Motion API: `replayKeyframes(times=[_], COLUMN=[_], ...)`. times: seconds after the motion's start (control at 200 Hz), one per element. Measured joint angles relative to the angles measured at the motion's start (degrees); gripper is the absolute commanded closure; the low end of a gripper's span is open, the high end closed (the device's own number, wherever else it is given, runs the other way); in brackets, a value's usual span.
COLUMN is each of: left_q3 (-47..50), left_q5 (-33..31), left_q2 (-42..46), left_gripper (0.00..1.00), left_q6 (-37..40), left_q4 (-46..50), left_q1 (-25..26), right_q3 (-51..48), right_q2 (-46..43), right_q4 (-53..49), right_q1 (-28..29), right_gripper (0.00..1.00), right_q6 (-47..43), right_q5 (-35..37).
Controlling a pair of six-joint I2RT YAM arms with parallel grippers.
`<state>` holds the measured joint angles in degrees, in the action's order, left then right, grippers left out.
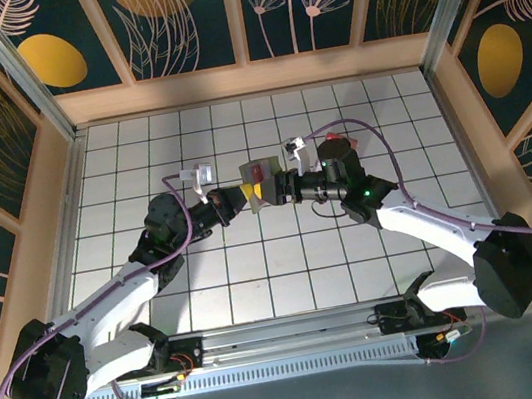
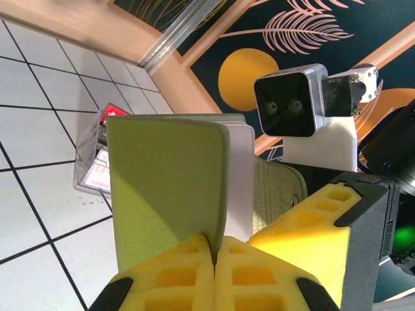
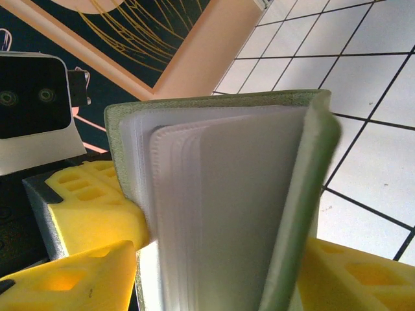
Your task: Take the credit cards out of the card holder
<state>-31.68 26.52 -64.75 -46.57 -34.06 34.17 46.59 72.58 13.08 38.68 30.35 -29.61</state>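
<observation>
My left gripper is pinching only the yellow-green cover, so next I open it and take that cover together with the white plastic sleeves (image 2: 240, 181) before I lay the card holder down.
The card holder (image 1: 258, 187) hangs open above the table's middle, between both grippers. My left gripper (image 2: 214, 254) is shut on the lower edge of its yellow-green cover (image 2: 165, 188). White plastic sleeves (image 3: 227, 214) fan out inside, and I cannot tell whether credit cards sit in them. My right gripper (image 3: 220, 288) is open, one yellow finger (image 3: 78, 278) left of the sleeves and the other (image 3: 360, 278) outside the second green cover (image 3: 305, 194). A small clear stack with red print (image 2: 97, 152), possibly cards, lies on the table behind the cover.
The white gridded table (image 1: 277, 269) is walled by wooden rails (image 1: 247, 79) on three sides. Both arms reach in from the near edge and meet at the middle. The right wrist's camera (image 2: 292, 103) hangs close behind the holder.
</observation>
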Motion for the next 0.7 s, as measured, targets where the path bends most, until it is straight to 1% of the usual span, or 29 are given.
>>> replayKeyframes(times=[0.185, 0.28, 0.365, 0.415, 0.475, 0.621, 0.701], left_q3=[0.0, 0.0, 0.0, 0.0, 0.0, 0.0, 0.0], left_q5=[0.2, 0.2, 0.2, 0.2, 0.2, -0.2, -0.5], left_q2=[0.0, 0.1, 0.4, 0.6, 0.9, 1.1, 1.1], left_gripper=[1.0, 1.0, 1.0, 1.0, 1.0, 0.64, 0.5], left_q6=[0.0, 0.0, 0.0, 0.0, 0.0, -0.4, -0.5], left_q4=[-0.4, -0.7, -0.9, -1.0, -1.3, -1.5, -1.7], left_q1=[0.0, 0.0, 0.0, 0.0, 0.0, 0.0, 0.0], right_q3=[0.0, 0.0, 0.0, 0.0, 0.0, 0.0, 0.0], right_q2=[0.0, 0.0, -0.2, -0.3, -0.5, -1.4, -1.8], right_q4=[0.0, -0.2, -0.4, -0.6, -0.8, -1.4, -1.6], right_q1=[0.0, 0.0, 0.0, 0.0, -0.1, -0.1, 0.0], right_gripper=[0.59, 0.68, 0.78, 0.86, 0.91, 0.96, 0.99], right_q6=[-0.1, 0.2, 0.1, 0.1, 0.3, 0.0, 0.0], right_q5=[0.3, 1.1, 1.7, 2.2, 2.9, 3.4, 3.1])
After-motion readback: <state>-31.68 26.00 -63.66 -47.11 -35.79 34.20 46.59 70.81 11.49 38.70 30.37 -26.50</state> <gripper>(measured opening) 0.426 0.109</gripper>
